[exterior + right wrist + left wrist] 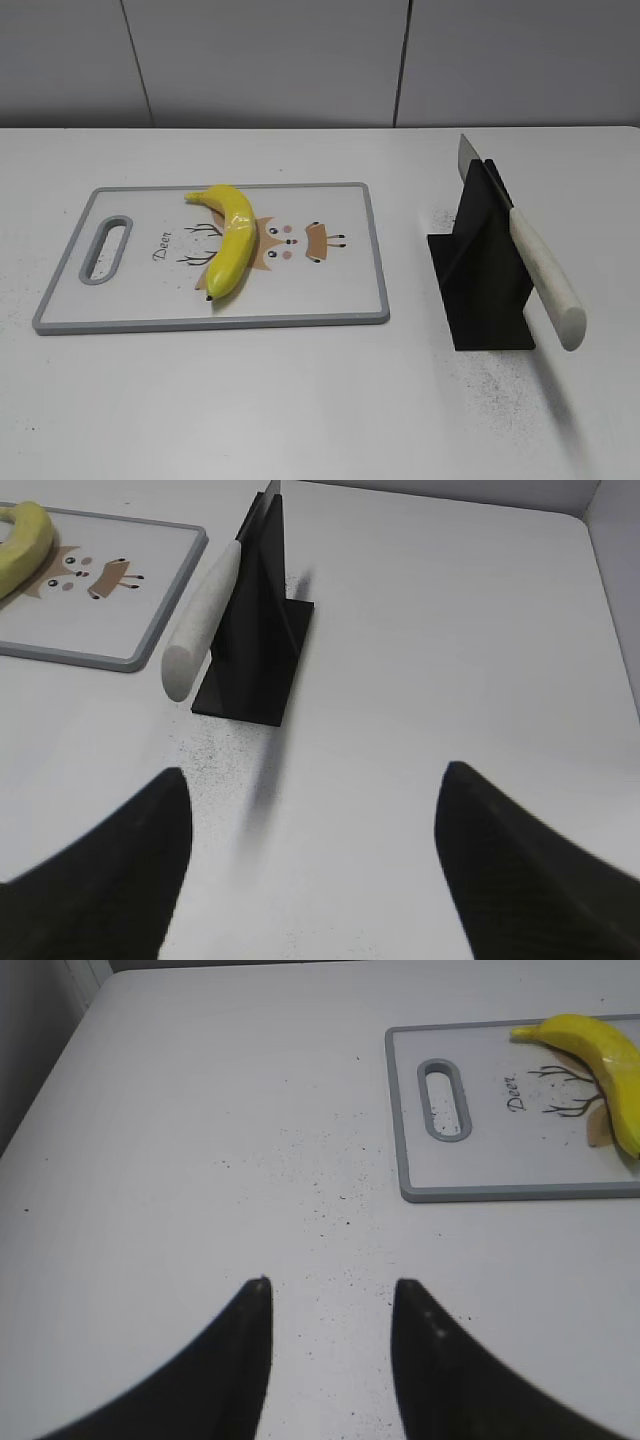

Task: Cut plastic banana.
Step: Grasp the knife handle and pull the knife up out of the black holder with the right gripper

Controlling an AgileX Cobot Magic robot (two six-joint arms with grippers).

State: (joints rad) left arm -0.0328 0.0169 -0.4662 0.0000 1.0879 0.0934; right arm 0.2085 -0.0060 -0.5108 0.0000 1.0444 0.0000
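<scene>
The knife must leave the black stand to cut the plastic banana, so next my right gripper closes on the middle of the knife's white handle [541, 262] [207, 608].
The plastic banana [230, 240] is glossy yellow with dark tips and lies on a white cutting board [330, 290] with a grey rim. It also shows at the right edge of the left wrist view [600, 1055] and the top left of the right wrist view [22, 542]. A knife with a white handle [545, 275] rests slanted in a black stand [480, 270]; the right wrist view shows the handle [200, 615] too. My left gripper [330, 1285] is open and empty over bare table left of the board. My right gripper [312, 775] is wide open and empty, near the stand. Neither gripper shows in the exterior view.
The cutting board [500, 1175] has a handle slot [445, 1100] at its left end and a deer drawing. The white table carries fine dark specks. A grey wall stands behind the table. The table's right edge shows in the right wrist view [610, 610].
</scene>
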